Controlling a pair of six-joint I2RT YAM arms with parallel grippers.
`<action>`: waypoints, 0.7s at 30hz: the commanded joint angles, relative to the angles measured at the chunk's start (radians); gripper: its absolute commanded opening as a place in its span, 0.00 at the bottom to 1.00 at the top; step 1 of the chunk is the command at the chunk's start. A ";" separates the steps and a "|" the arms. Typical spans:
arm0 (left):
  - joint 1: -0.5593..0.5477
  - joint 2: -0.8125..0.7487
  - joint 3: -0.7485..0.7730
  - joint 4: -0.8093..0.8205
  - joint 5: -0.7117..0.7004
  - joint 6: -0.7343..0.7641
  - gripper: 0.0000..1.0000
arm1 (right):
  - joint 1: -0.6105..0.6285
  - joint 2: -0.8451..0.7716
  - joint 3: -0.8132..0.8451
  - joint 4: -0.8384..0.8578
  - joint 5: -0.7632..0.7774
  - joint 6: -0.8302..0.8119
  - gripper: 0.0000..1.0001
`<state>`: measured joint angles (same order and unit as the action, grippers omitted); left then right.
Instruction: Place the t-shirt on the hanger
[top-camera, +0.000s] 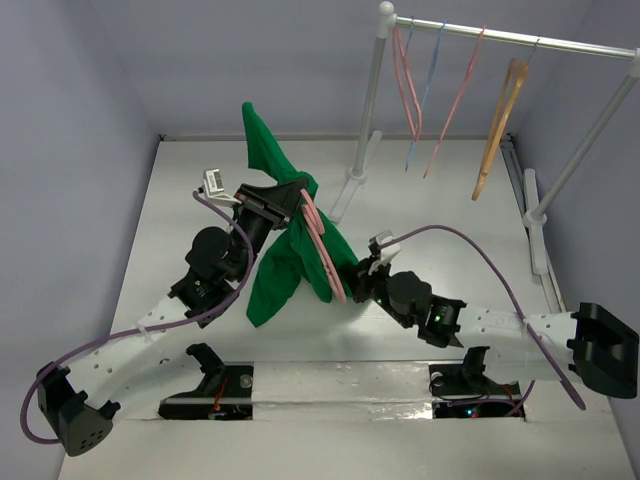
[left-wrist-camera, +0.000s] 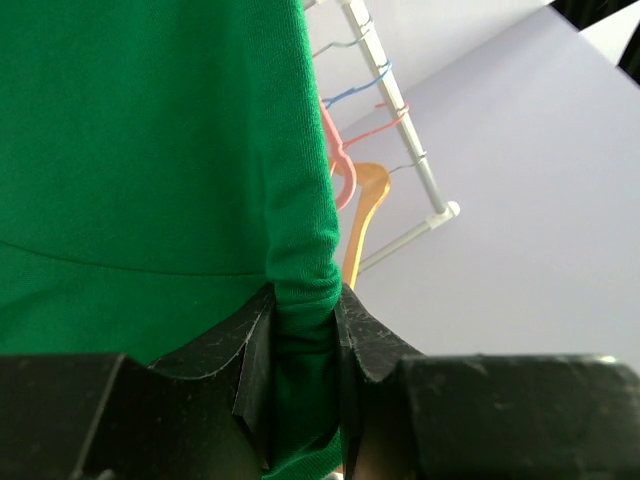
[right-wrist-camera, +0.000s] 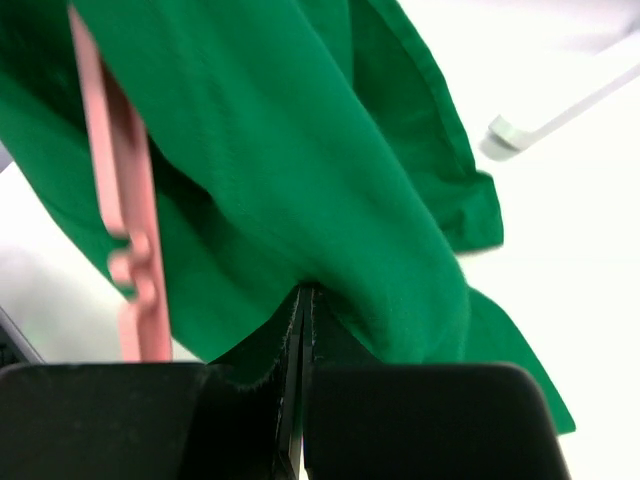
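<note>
Next, I open my right gripper, take the t-shirt's edge (top-camera: 350, 272) near the salmon-pink hanger's lower end, which sits outside the green t-shirt, and cover that end of the hanger.
The green t-shirt (top-camera: 285, 262) hangs bunched above the middle of the table, one end sticking up toward the back. My left gripper (top-camera: 288, 207) is shut on a thick roll of it; in the left wrist view the t-shirt (left-wrist-camera: 150, 150) fills the left half of the frame and that roll sits between the jaws of the left gripper (left-wrist-camera: 303, 300). The salmon-pink hanger (top-camera: 322, 243) lies slanted against the cloth's right side. My right gripper (top-camera: 354, 282) is at the lower right edge. In the right wrist view the right gripper (right-wrist-camera: 303, 296) is shut, its tips pinching a fold of the t-shirt (right-wrist-camera: 330, 150), with the hanger (right-wrist-camera: 122, 200) to the left.
A clothes rack (top-camera: 500, 36) stands at the back right with thin pink hangers (top-camera: 406, 80), a blue one (top-camera: 425, 95) and an orange wooden hanger (top-camera: 498, 115). Its white post (top-camera: 366, 120) and foot stand just behind the shirt. Grey walls close in on both sides.
</note>
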<state>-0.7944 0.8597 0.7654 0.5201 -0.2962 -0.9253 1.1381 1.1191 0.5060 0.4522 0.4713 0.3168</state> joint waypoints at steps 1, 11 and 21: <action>0.006 -0.019 0.031 0.142 -0.018 0.020 0.00 | -0.006 -0.048 -0.047 0.023 -0.016 0.053 0.00; 0.006 -0.008 0.055 0.149 -0.023 0.028 0.00 | -0.006 -0.186 -0.038 -0.069 -0.052 0.022 0.00; 0.006 0.019 0.077 0.164 0.020 0.013 0.00 | 0.003 -0.114 0.071 -0.101 -0.016 -0.056 0.43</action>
<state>-0.7944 0.8902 0.7910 0.5770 -0.2955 -0.9066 1.1385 0.9909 0.5011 0.3283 0.4381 0.3107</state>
